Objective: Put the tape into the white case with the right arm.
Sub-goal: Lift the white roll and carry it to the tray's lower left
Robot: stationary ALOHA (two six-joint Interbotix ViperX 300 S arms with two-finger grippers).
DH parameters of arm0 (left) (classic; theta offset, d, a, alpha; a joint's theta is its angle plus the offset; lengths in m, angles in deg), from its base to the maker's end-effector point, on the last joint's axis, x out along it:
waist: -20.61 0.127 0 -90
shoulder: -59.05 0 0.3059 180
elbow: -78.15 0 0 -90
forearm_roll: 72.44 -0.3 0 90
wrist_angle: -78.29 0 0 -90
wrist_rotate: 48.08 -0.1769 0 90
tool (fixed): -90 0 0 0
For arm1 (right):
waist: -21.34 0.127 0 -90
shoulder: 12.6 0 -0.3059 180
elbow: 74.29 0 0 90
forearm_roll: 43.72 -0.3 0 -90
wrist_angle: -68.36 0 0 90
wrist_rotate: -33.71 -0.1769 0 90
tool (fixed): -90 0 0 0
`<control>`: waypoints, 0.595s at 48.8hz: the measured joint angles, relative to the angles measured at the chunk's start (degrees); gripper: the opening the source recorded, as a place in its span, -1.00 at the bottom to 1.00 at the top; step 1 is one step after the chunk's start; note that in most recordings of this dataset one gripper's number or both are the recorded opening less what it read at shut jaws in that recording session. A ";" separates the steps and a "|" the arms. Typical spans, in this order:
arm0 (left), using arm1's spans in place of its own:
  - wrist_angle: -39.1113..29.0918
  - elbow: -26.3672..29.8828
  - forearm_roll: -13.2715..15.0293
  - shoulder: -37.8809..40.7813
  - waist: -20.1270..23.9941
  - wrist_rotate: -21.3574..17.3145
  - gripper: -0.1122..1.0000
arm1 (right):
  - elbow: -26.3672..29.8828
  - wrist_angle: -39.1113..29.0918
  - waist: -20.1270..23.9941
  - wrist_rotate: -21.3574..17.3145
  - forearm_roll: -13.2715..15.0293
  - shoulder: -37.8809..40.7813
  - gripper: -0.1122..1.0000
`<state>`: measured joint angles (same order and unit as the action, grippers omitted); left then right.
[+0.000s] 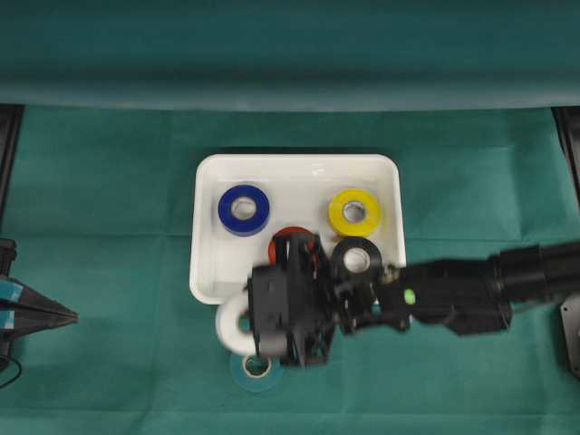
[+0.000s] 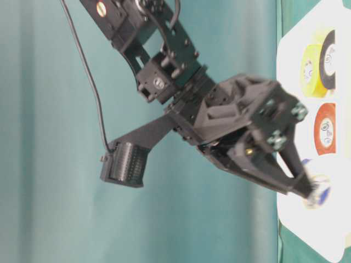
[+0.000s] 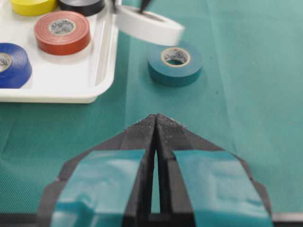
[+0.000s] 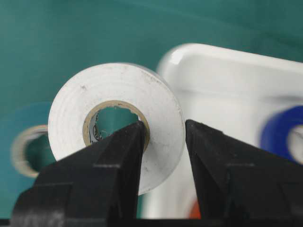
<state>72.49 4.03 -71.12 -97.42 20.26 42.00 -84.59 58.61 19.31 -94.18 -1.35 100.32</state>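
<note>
Next, my right gripper puts the white tape roll down on the bare case's bottom just in front of the blue roll [image 1: 237,257] [image 4: 228,119].
My right gripper [image 1: 258,326] is shut on a white tape roll [image 1: 232,324], one finger through its core and the other outside its wall [image 4: 158,142]. It holds the roll in the air over the front left corner of the white case [image 1: 299,179], partly over the rim and partly over the cloth. The left wrist view shows the roll [image 3: 149,27] hanging above the table beside the case rim [image 3: 102,71]. The case holds blue [image 1: 243,209], yellow [image 1: 354,212], red [image 1: 292,239] and black [image 1: 356,258] rolls. My left gripper [image 1: 63,316], with light-blue strips, is shut and empty at the far left.
A teal tape roll [image 1: 256,367] lies flat on the green cloth just in front of the case, under the held white roll; it also shows in the left wrist view [image 3: 175,64]. My right arm [image 1: 507,281] stretches across from the right edge.
</note>
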 measured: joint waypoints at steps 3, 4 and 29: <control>0.00 0.00 -0.09 0.00 0.09 0.09 -0.80 | 0.09 0.53 -1.76 0.00 0.62 0.00 -0.77; 0.00 0.00 0.00 0.00 0.09 0.00 -0.80 | 0.09 0.70 -2.37 0.00 0.79 0.00 -0.77; 0.00 0.00 0.00 0.00 0.09 0.09 -0.80 | 0.09 4.83 -9.23 0.00 5.63 0.44 -0.77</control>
<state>72.49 4.03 -71.12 -97.42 20.35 42.09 -84.51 63.44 10.09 -94.18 4.27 100.76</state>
